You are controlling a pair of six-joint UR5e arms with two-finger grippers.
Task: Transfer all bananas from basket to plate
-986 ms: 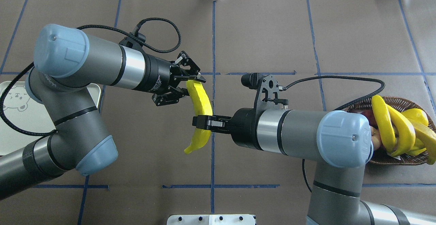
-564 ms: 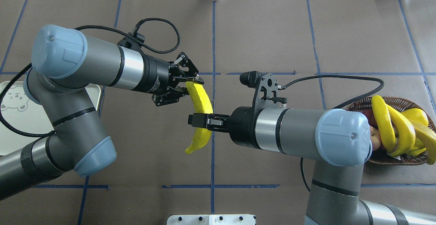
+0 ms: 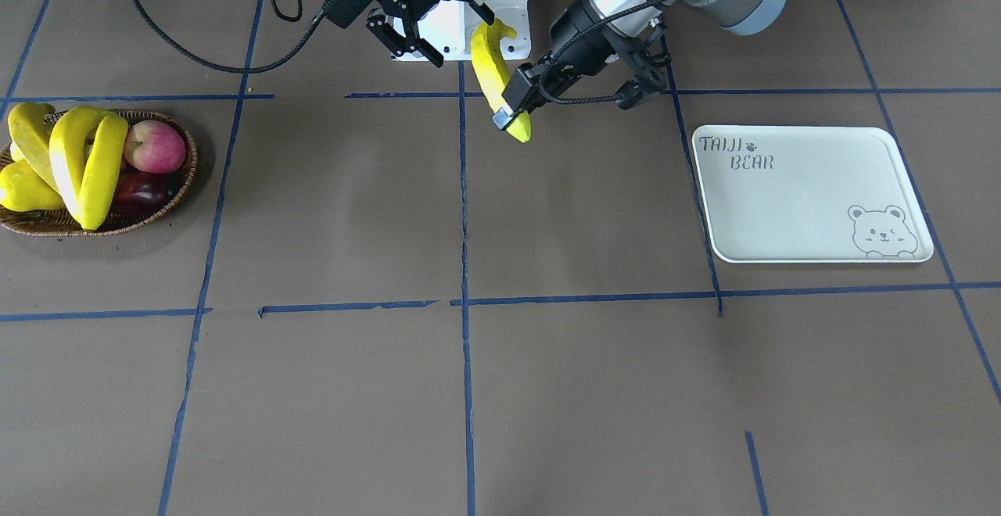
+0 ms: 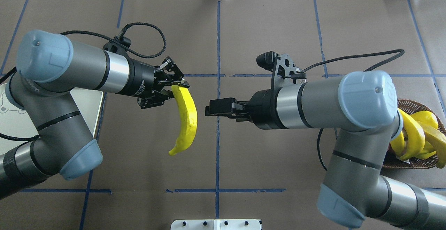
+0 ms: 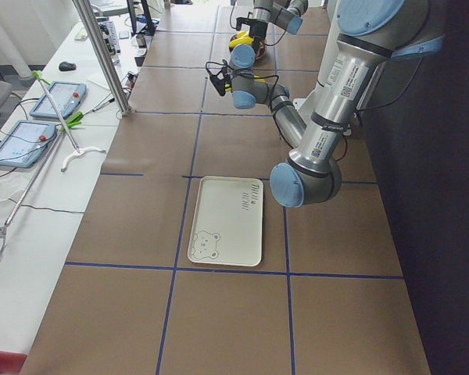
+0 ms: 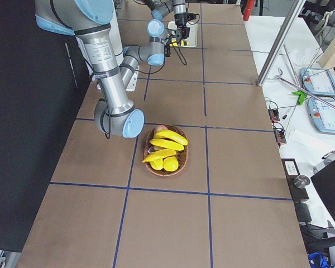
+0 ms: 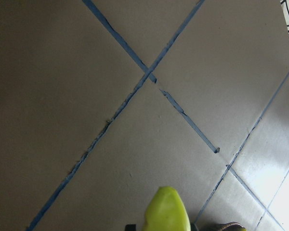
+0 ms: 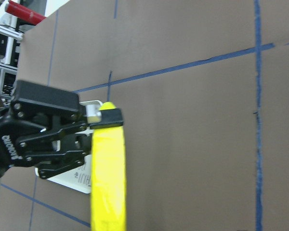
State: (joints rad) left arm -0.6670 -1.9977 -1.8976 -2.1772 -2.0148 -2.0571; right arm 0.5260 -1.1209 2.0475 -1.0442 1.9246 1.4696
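Next, I release the yellow banana, which hangs above the brown table now, from my left gripper on the plate, across the bear face drawing (image 3: 866,208).
My left gripper (image 4: 176,85) is shut on the far end of a yellow banana (image 4: 187,116), which hangs above the brown table left of the centre line. In the front view the left gripper (image 3: 510,108) pinches the banana (image 3: 491,66). The right wrist view shows this grip on the banana (image 8: 108,173). My right gripper (image 4: 208,110) is open and empty, just right of the banana; it also shows in the front view (image 3: 428,17). The basket (image 3: 160,211) at far right holds other bananas (image 3: 86,160). The plate (image 3: 798,203) is bare.
A red apple (image 3: 153,147), a dark purple fruit (image 3: 139,188) and a stubby yellow fruit (image 3: 19,191) share the basket. The white base mount (image 4: 216,224) sits at the near edge. Blue tape lines cross the table. My left arm hides part of the plate (image 4: 87,101).
My right gripper has let go of the banana's middle and drawn back to the right. My left gripper has shut on the banana's far end and carried it to the left.
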